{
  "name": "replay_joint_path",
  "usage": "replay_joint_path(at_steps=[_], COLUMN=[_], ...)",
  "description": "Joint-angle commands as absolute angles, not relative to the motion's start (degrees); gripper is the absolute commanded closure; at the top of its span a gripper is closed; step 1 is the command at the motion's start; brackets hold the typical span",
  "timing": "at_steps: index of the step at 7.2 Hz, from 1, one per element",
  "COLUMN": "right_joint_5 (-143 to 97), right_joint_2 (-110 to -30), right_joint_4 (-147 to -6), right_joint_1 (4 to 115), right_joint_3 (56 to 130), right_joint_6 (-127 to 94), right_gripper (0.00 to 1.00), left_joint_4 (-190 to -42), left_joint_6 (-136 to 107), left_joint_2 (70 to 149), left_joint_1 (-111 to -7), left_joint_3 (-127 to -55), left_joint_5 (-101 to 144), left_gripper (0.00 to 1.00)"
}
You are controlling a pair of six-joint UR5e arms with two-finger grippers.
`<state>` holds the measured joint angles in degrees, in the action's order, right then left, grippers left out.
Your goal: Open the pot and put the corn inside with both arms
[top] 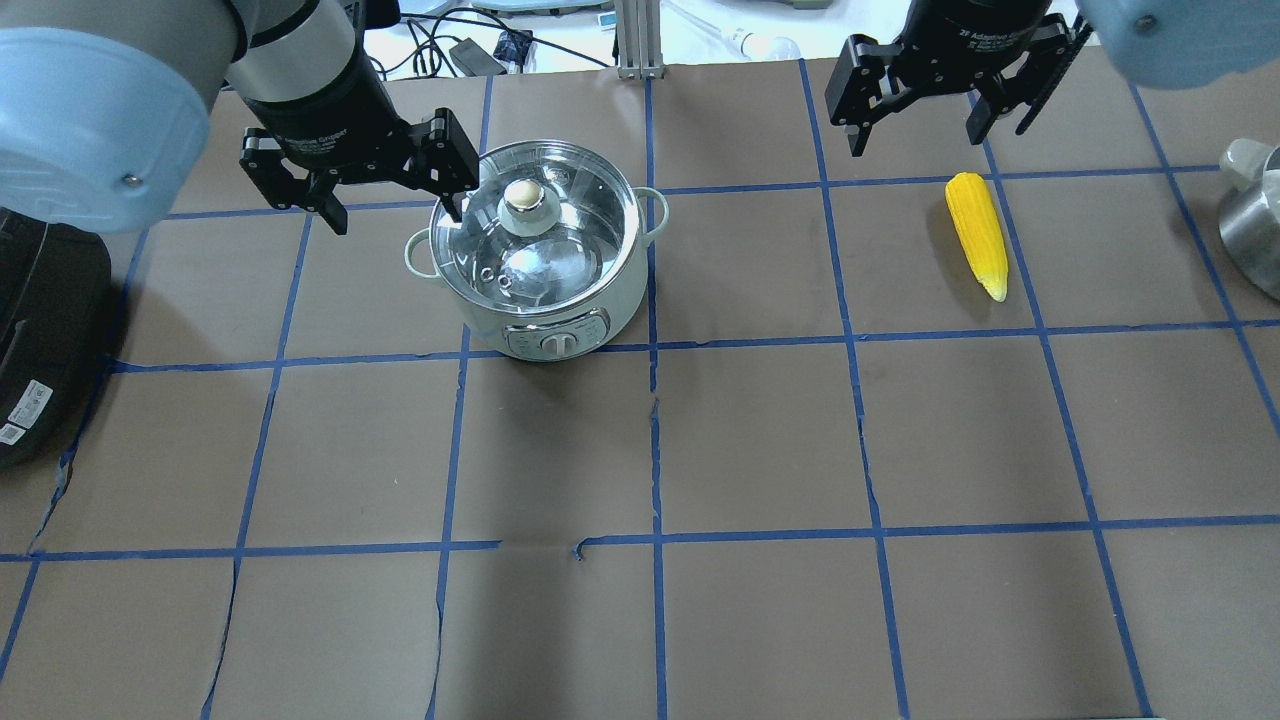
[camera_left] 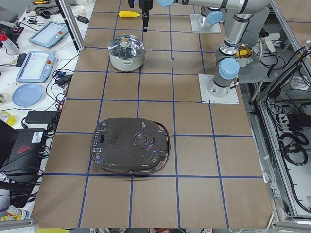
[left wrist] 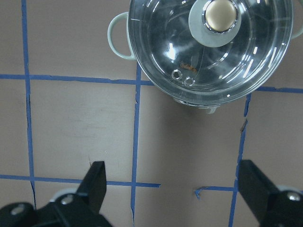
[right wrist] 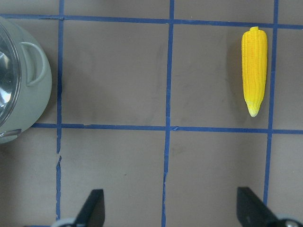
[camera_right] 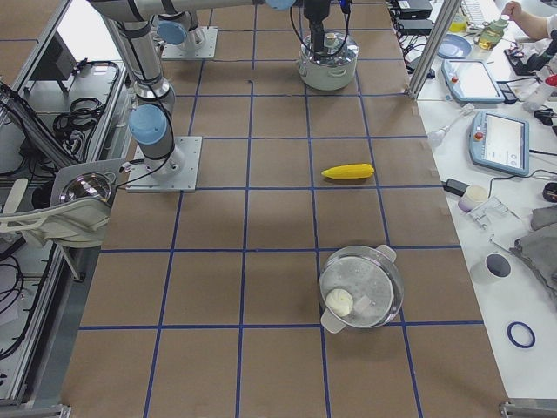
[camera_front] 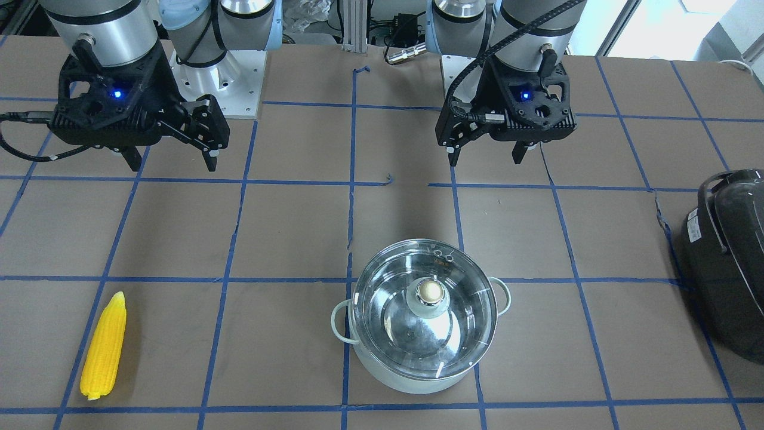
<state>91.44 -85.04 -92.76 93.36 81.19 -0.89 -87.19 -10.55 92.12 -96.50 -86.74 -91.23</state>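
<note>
The pot must be open for the corn, so next my left gripper moves to the glass lid's beige knob (camera_front: 430, 291) (left wrist: 220, 15) and closes there.
The pot (camera_front: 412, 377) stands on the brown table with its glass lid (camera_front: 394, 310) and beige knob (camera_front: 431, 291) on. In the overhead view the pot (top: 612, 308) is left of centre at the far side. The yellow corn (camera_front: 104, 346) lies flat and alone, and also shows in the overhead view (top: 977, 233). My left gripper (top: 395, 215) is open and empty, high above the table, just left of the pot. In the left wrist view (left wrist: 173, 189) the pot (left wrist: 118, 40) is ahead of it. My right gripper (top: 915, 135) is open and empty, above the table near the corn's tapered end (right wrist: 254, 68).
A dark grey rounded appliance (top: 40, 330) sits at the table's left end. A second steel pot (camera_right: 361, 287) stands toward the right end, at the overhead view's right edge (top: 1250, 230). Blue tape lines grid the brown table cover (top: 760, 440).
</note>
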Motion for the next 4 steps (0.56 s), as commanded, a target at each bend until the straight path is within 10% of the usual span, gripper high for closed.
replay_joint_path(at_steps=[1, 4], right_joint_5=[91.3, 91.3], right_joint_2=[-85.2, -85.3], right_joint_4=[-94.4, -94.4], right_joint_1=[93.3, 93.3], right_joint_3=[81.9, 81.9], right_joint_6=[-0.5, -0.5], right_gripper=[0.0, 0.0], left_joint_4=[-87.2, -87.2], left_joint_6=[-10.5, -10.5], left_joint_2=[92.1, 91.9], left_joint_1=[-96.5, -96.5], left_joint_3=[-86.7, -86.7], left_joint_5=[-91.2, -91.2], left_gripper=[0.0, 0.0])
